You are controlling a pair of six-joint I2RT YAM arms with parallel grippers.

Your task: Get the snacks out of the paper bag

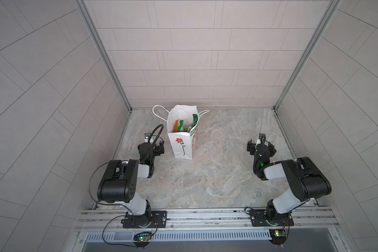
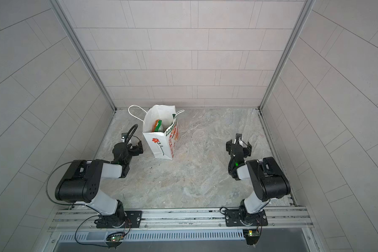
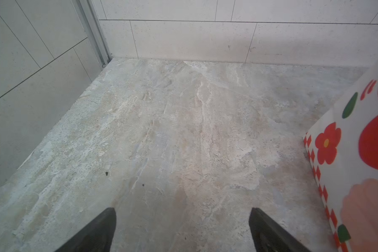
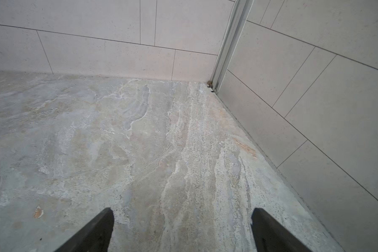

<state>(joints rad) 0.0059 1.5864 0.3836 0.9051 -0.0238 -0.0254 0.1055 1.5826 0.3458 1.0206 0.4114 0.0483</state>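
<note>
Next, my left gripper grabs the top of the cord handle (image 1: 156, 105) on the white paper bag, the handle on my left gripper's side.
The white paper bag (image 1: 181, 143) (image 2: 160, 145) stands upright and open at the back left of the stone floor, a red flower drawn on its front. Snacks show in its mouth: an orange-green packet (image 1: 177, 126) (image 2: 157, 126) and a green packet (image 1: 194, 120) leaning on the right side wall. My left gripper (image 1: 157, 149) (image 2: 138, 147) (image 3: 182, 218) is open just left of the bag, over bare floor. The bag's printed side (image 3: 347, 174) fills one edge of the left wrist view. My right gripper (image 1: 261, 146) (image 2: 238, 146) (image 4: 182, 218) is open far to the right, holding nothing.
Tiled walls close in the floor on three sides (image 1: 183, 65). The bag's cord handles (image 1: 158, 111) hang outwards at the back. A metal rail (image 1: 205, 216) carries both arm bases at the front. Small dark crumbs (image 3: 106, 173) lie on the floor.
</note>
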